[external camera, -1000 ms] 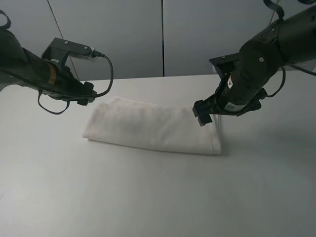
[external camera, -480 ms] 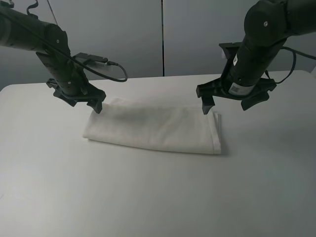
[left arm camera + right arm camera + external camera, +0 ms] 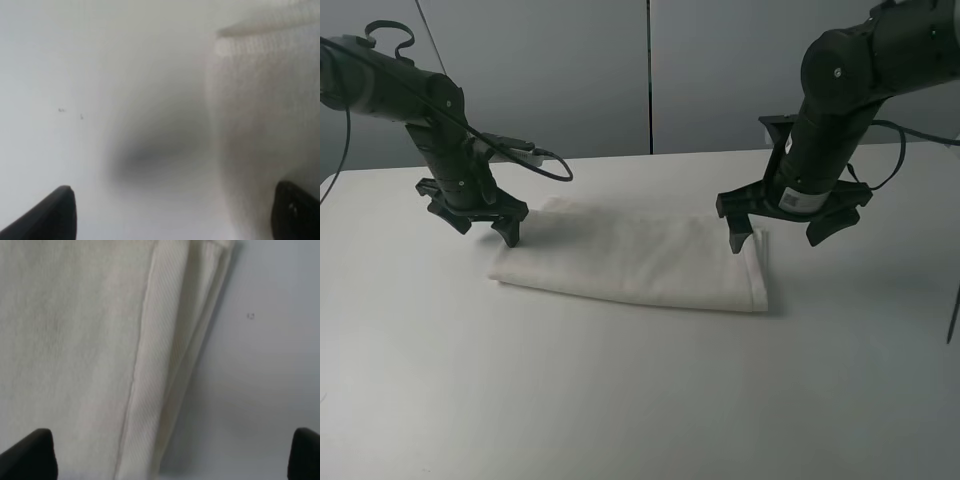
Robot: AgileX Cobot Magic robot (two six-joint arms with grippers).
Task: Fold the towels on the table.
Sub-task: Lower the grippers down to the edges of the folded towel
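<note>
The middle of the woven border band point(image 3: 751, 263) point(image 3: 148, 402), at the short end of the white towel beneath it, will be gripped by my right gripper.
The white towel point(image 3: 630, 262) lies folded into a long strip on the white table point(image 3: 620, 400). My left gripper point(image 3: 485, 226) hangs open, fingers down, over the towel's left end, straddling its edge; in the left wrist view point(image 3: 175, 220) the towel point(image 3: 265, 115) fills one side and bare table point(image 3: 100, 75) the other. My right gripper point(image 3: 778, 238) hangs open over the towel's right end. In the right wrist view point(image 3: 167, 457) the towel point(image 3: 75, 340) shows its woven border band point(image 3: 165, 350) and stacked edges beside bare table point(image 3: 270, 365). Neither gripper holds anything. No label shows on the towel.
Grey wall panels point(image 3: 650, 70) stand behind the table's far edge. A cable point(image 3: 545, 160) loops off the left arm above the towel's left end.
Both arms have swung from slanted poses to point their open grippers straight down, and the left one has sunk toward the towel's left end. The towel has not moved.
</note>
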